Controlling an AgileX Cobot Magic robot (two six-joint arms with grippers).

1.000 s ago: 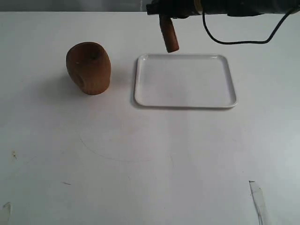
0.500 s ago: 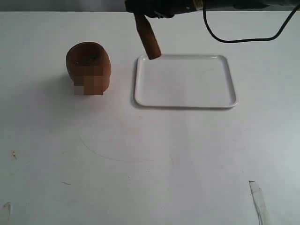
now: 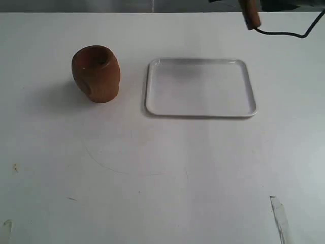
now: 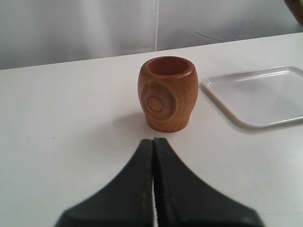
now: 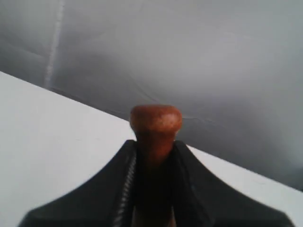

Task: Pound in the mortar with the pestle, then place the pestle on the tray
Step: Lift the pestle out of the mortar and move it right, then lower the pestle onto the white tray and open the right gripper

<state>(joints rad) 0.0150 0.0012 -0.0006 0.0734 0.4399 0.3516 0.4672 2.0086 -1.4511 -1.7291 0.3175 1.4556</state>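
My right gripper is to lay the pestle down flat across the middle of the empty tray [image 3: 196, 93].
The mortar [image 3: 95, 73] stands upright on the white table, left of the tray [image 3: 200, 109]. The tray lies flat with nothing on it. At the back right, the pestle [image 3: 250, 15] hangs thick end down beyond the tray's far right corner, its upper part cut off by the picture edge. In the right wrist view my right gripper [image 5: 155, 144] is shut on the pestle's neck, with the round knob [image 5: 155, 119] sticking out past the fingertips. My left gripper [image 4: 153, 142] is shut on nothing and hovers low, a short way from the mortar [image 4: 165, 94], with the tray [image 4: 265, 101] beside it.
A black cable [image 3: 284, 34] trails from the right arm over the table's back right. A strip of clear tape [image 3: 278, 213] lies near the front right edge. A grey backdrop runs along the table's far edge.
The right gripper has carried the pestle from above the tray's back left corner to the right and upward, past the tray's back right corner. Mortar and tray have not moved.
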